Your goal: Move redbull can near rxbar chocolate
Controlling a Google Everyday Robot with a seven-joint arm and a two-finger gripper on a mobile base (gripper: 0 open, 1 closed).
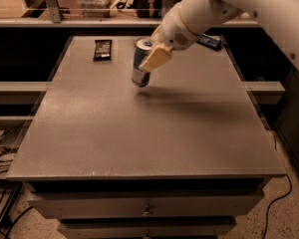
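Next, my gripper lets go of the redbull can on the grey table [120, 63] close beside the rxbar chocolate, toward the dark blue wrapper.
The redbull can [140, 68], slim, blue and silver, hangs tilted just above the table, held near its top. My gripper [152, 54] is shut on the redbull can; a tan finger pad [156, 59] presses its right side. The white arm reaches in from the upper right. The rxbar chocolate [102, 49], a flat dark wrapper with pale lettering, lies at the far left of the table, to the left of the can and a little farther back.
The grey table [139, 133] has drawers below its front edge. A dark blue flat wrapper [210, 41] lies at the far right, partly behind the arm. Shelves with clutter run along the back. Cables lie on the floor at the left.
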